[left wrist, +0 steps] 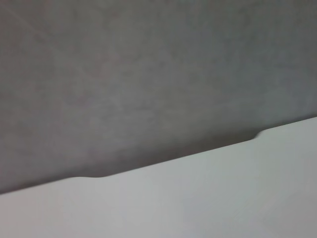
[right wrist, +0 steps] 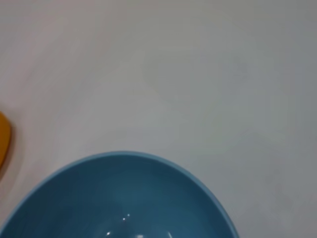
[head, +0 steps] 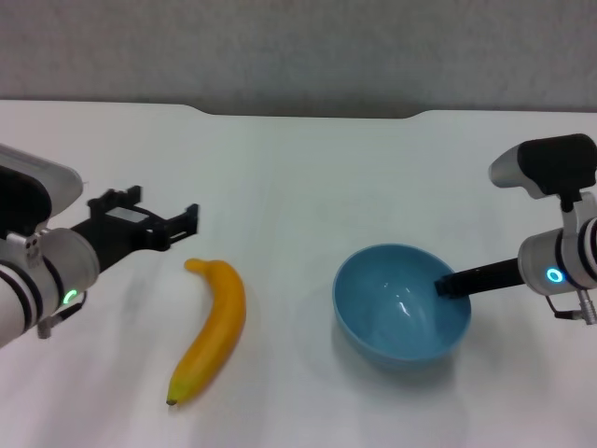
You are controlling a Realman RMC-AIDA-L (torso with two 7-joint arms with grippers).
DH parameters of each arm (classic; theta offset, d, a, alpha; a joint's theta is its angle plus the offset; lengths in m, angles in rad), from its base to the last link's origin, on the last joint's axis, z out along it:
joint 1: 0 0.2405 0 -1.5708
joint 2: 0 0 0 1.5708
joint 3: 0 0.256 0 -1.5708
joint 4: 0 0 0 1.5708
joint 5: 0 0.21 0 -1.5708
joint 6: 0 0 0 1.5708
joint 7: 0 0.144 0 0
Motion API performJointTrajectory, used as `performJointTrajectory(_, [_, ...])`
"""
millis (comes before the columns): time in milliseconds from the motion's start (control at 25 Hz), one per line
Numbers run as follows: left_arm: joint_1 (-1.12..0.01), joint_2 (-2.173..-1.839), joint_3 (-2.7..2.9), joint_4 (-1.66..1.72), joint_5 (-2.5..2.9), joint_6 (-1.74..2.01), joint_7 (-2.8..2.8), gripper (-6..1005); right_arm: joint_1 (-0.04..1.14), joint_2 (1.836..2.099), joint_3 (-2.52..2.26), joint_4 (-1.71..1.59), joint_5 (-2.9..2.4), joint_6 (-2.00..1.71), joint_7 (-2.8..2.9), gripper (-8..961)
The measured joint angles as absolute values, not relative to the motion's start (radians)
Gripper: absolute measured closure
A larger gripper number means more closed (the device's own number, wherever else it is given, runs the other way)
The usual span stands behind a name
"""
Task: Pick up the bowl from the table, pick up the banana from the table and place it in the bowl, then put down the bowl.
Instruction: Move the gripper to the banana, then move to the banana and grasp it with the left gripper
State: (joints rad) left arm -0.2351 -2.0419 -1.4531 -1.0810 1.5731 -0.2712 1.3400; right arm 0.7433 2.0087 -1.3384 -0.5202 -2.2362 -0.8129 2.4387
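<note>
The yellow banana is next for me. Next, I bring my left gripper to the middle of the yellow banana (head: 226, 325) and close it there, between its stem and its lower end.
The light-blue bowl (head: 396, 313) stands right of centre on the white table (head: 298, 168). My right gripper (head: 450, 285) is shut on the bowl's right rim, with one dark finger (head: 466, 279) reaching over the rim into it. In the right wrist view the bowl (right wrist: 119, 198) fills the lower part, and a sliver of the banana (right wrist: 3, 139) shows at the edge. The yellow banana (head: 213, 331) lies left of the bowl, free on the table. My left gripper (head: 163, 217) hovers open just left of and beyond the banana's stem end.
The table's notched far edge (head: 308, 112) meets a grey wall (left wrist: 148, 74). The left wrist view shows only that wall and the table's far edge (left wrist: 173, 161). Bare tabletop lies between the banana and the bowl.
</note>
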Motion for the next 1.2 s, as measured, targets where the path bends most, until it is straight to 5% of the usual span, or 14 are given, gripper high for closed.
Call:
performJointTrajectory(400, [-0.219,-2.034,-1.476,-1.182,1.767,-0.505,1.143,92,0.665,2.005,-1.338,-0.693,-2.255,-0.860,2.492,921])
performJointTrajectory(1200, [-0.402,-2.044,-1.369,-1.040,2.301,-0.582,0.486,95,0.611,2.006,-1.345,-0.843,-2.354,-0.894,2.584,921])
